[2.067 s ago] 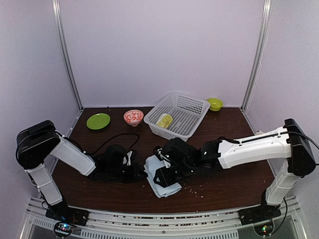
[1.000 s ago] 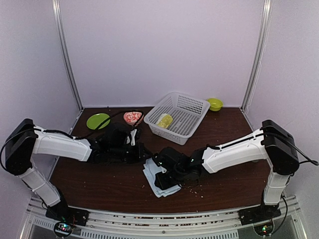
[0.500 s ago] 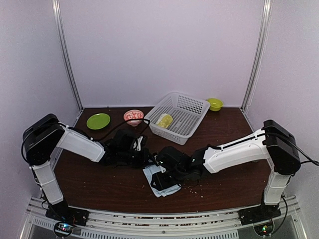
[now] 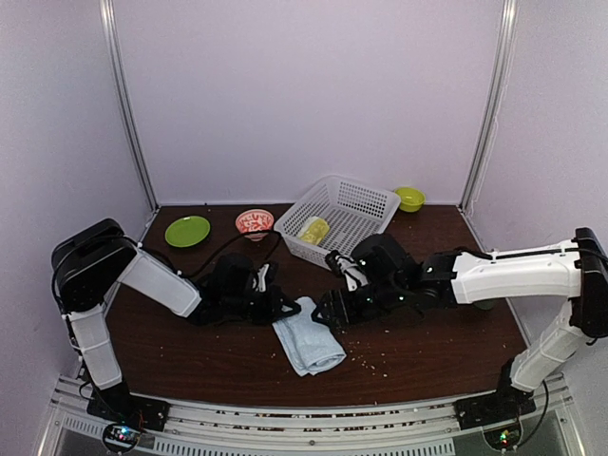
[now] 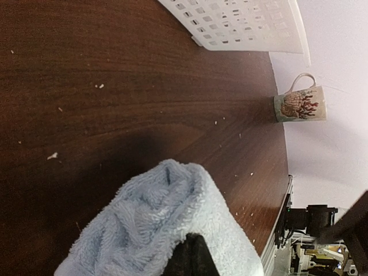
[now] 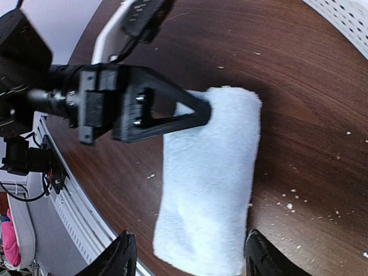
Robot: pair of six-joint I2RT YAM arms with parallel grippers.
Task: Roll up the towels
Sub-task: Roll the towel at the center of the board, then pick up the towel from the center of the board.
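The robot's right gripper needs to close around the middle (image 4: 312,340) (image 6: 207,184) of the rolled pale blue towel, between its two short ends, to lift the bundle.
The pale blue towel (image 4: 309,337) lies folded into a flattish oblong on the brown table, near the front middle. It also shows in the left wrist view (image 5: 155,221) and the right wrist view (image 6: 210,178). My left gripper (image 4: 288,308) is shut, its tips pressed into the towel's far left end, and the tips show dark against the cloth in the left wrist view. My right gripper (image 4: 331,307) is open and empty, held above the towel's right side with its fingers (image 6: 119,256) spread wide. The lime-green towel (image 4: 313,229) lies rolled inside the white basket (image 4: 366,214).
A green plate (image 4: 187,231) and a red-and-white bowl (image 4: 254,223) stand at the back left. A small green bowl (image 4: 409,198) is at the back right. A printed mug (image 5: 300,105) shows in the left wrist view. Crumbs dot the table by the towel.
My right gripper has come off the blue towel and drawn back to the right, open. My left gripper has moved right to the towel's end. The towel now lies uncovered.
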